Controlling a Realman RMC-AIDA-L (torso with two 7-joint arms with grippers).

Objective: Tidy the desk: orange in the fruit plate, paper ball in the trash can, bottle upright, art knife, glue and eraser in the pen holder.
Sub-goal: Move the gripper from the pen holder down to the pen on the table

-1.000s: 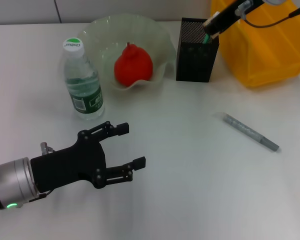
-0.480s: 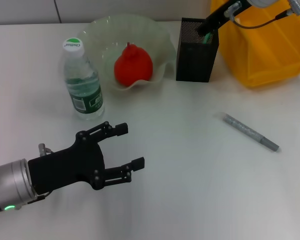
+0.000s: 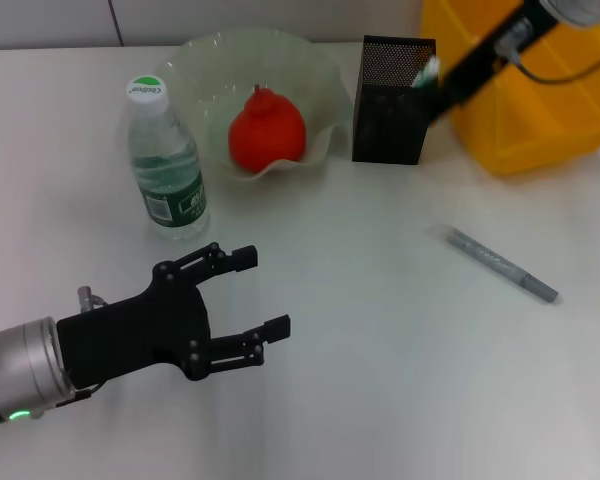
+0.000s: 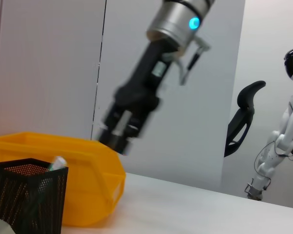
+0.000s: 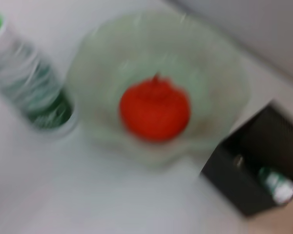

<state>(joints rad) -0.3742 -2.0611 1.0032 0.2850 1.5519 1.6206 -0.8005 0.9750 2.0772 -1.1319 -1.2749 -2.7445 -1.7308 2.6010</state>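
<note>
The robot's right gripper will close on the art knife's body (image 3: 481,252) as it lies on the desk, between its middle and the end nearest the pen holder.
The orange (image 3: 266,128) lies in the fruit plate (image 3: 190,60). The bottle (image 3: 165,160) stands upright to its left. The glue (image 3: 427,72) stands in the pen holder (image 3: 390,110), its white tip showing at the rim. The art knife (image 3: 502,264) lies on the desk (image 3: 380,350) at the right. My right gripper (image 3: 448,88) hangs beside the pen holder, in front of the trash can (image 3: 540,110), apart from the glue. My left gripper (image 3: 262,291) is open and empty, low over the desk's front left. The eraser and paper ball are out of view.
The right wrist view shows the orange (image 5: 155,108), fruit plate (image 5: 224,63), bottle (image 5: 34,92) and pen holder (image 5: 244,185) with the glue (image 5: 276,185). The left wrist view shows the right gripper (image 4: 118,136) above the trash can (image 4: 88,170) and pen holder (image 4: 24,195).
My right gripper has moved from above the pen holder to its right side, leaving the glue standing inside. The left arm has not moved.
</note>
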